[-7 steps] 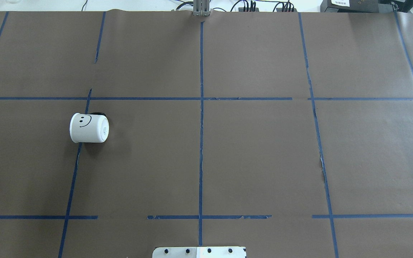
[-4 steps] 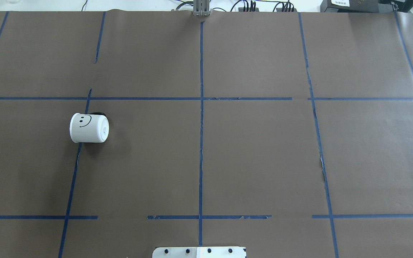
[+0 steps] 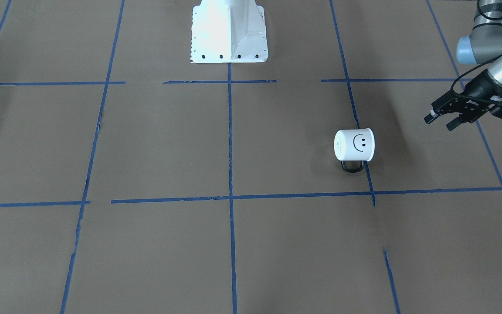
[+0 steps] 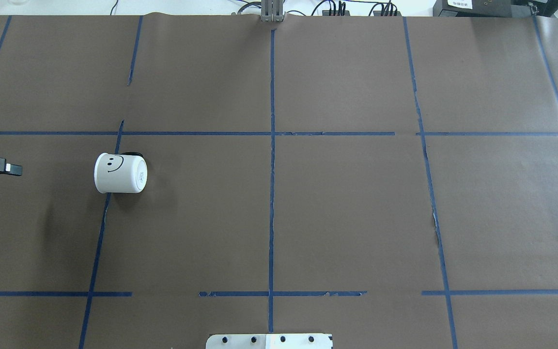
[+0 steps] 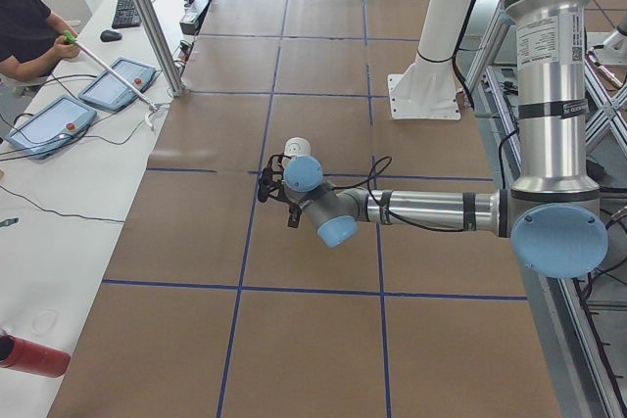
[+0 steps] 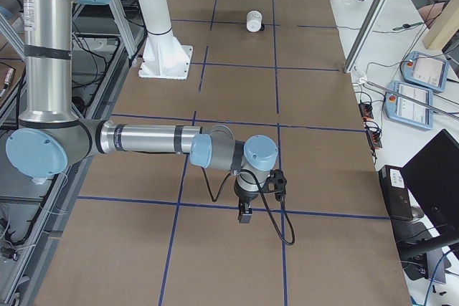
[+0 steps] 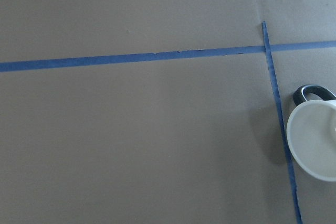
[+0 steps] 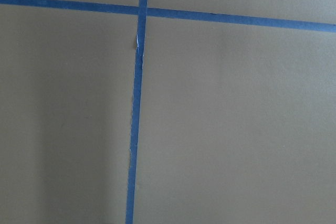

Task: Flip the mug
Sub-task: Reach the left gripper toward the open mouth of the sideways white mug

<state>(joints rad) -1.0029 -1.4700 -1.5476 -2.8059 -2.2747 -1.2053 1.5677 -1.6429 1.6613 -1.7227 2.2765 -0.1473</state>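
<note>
Next, I move my left gripper to the white mug's rim (image 3: 370, 130) (image 7: 325, 180) opposite its black handle and close it there.
The white mug (image 4: 120, 173) with a black smiley face lies on its side on the brown table, on a blue tape line left of centre. Its base points to the table's middle and its black handle (image 3: 352, 167) rests on the paper on the far side. It also shows in the front view (image 3: 354, 145) and both side views (image 5: 297, 149) (image 6: 254, 21). My left gripper (image 3: 438, 123) is open and empty, hovering to the outer side of the mug, apart from it. Its wrist view looks into the mug's mouth (image 7: 315, 141). My right gripper (image 6: 246, 204) shows only in the right side view; I cannot tell its state.
Blue tape lines (image 4: 271, 194) divide the brown paper into squares. The white robot base (image 3: 229, 32) stands at the table's near middle edge. A side table with tablets (image 5: 49, 124) and a seated person (image 5: 24, 26) runs along the far edge.
My left gripper has come into the overhead view at its left edge, moving toward the mug. The mug has not moved.
</note>
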